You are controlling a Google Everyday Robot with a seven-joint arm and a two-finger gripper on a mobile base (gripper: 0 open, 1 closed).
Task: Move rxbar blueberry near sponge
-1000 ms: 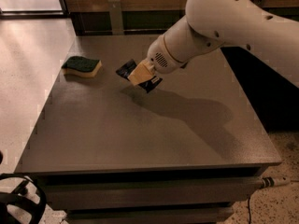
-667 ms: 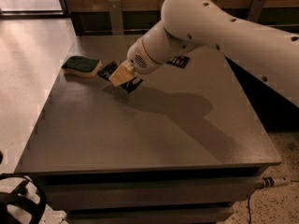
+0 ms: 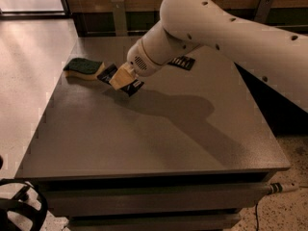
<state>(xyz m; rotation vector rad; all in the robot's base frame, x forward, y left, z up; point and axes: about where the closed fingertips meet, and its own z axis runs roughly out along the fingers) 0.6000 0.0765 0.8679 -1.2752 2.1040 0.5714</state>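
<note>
Next, my gripper sets the rxbar blueberry down and lets go on the grey table (image 3: 98, 92), at a spot just in front of the sponge. It is now held low over the tabletop.
The sponge (image 3: 84, 67), dark green on top with a pale yellow base, lies at the far left of the grey table (image 3: 144, 138). The rxbar blueberry (image 3: 109, 73), a dark navy wrapper, is held in my gripper (image 3: 121, 79), just right of the sponge and low over the tabletop. Its ends stick out on both sides of the tan fingers (image 3: 120, 76). My white arm reaches in from the upper right. The gripper is shut on the bar.
A flatter black bar with white marks (image 3: 182, 62) lies on the table behind my arm. The table's left edge drops to a pale floor. A wooden wall runs along the back. Part of a black curved object shows at the lower left.
My gripper has carried the bar leftward across the table, from about a hand's width right of the sponge to right beside it.
</note>
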